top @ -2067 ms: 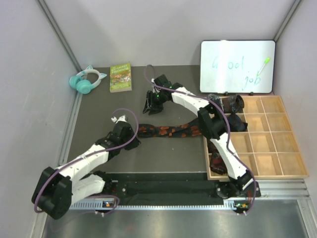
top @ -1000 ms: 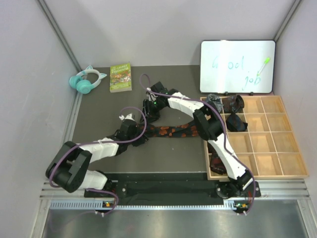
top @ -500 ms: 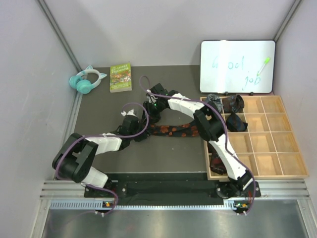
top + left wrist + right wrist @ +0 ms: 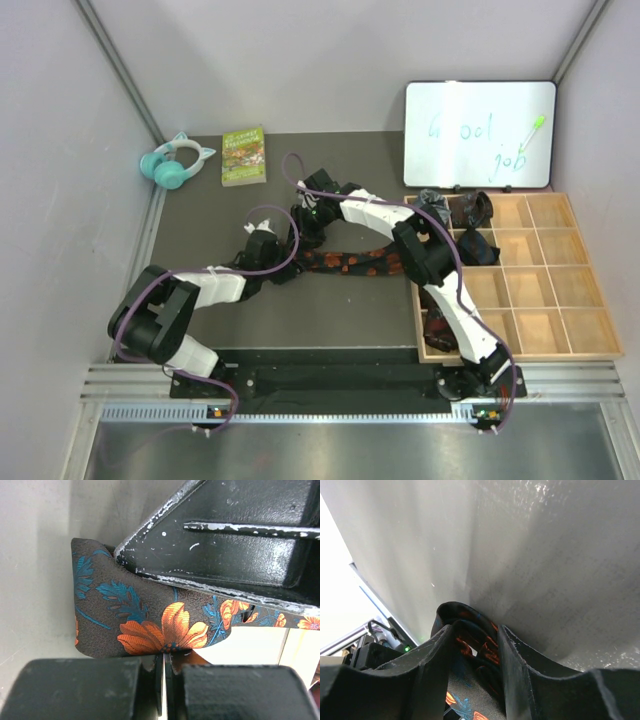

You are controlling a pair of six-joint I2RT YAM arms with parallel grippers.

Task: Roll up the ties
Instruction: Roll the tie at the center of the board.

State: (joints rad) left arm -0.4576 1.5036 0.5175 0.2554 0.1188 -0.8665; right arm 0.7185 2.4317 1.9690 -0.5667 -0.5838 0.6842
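Observation:
My left gripper is closed on nothing, with its tips at the edge of the folded end of the tie. It should back away, open and then close around the whole fold [image 4: 107, 600].
A black tie [image 4: 350, 263] with orange flowers lies as a strip across the dark mat. My left gripper [image 4: 287, 266] is shut on the strip's left end; in the left wrist view the fabric edge [image 4: 150, 615] is pinched where the closed fingertips of the left gripper [image 4: 164, 664] meet. My right gripper [image 4: 306, 226] stands just behind, and the right wrist view shows the right gripper [image 4: 476, 636] part open around curled folds of the same tie [image 4: 479, 645], which fill the space between its fingers [image 4: 432, 665]. Rolled ties [image 4: 468, 210] sit in the wooden tray's back-left compartments.
The wooden compartment tray [image 4: 560, 300] lies at the right, with another dark roll [image 4: 437, 328] in a near-left cell. A whiteboard [image 4: 480, 135] leans on the back wall. A green book [image 4: 243, 155] and teal headphones [image 4: 176, 163] lie at the back left.
The left arm has folded and brought its gripper forward and right to the tie's left end. The right gripper came nearer, down onto the tie. Almost nothing moved in the last half second.

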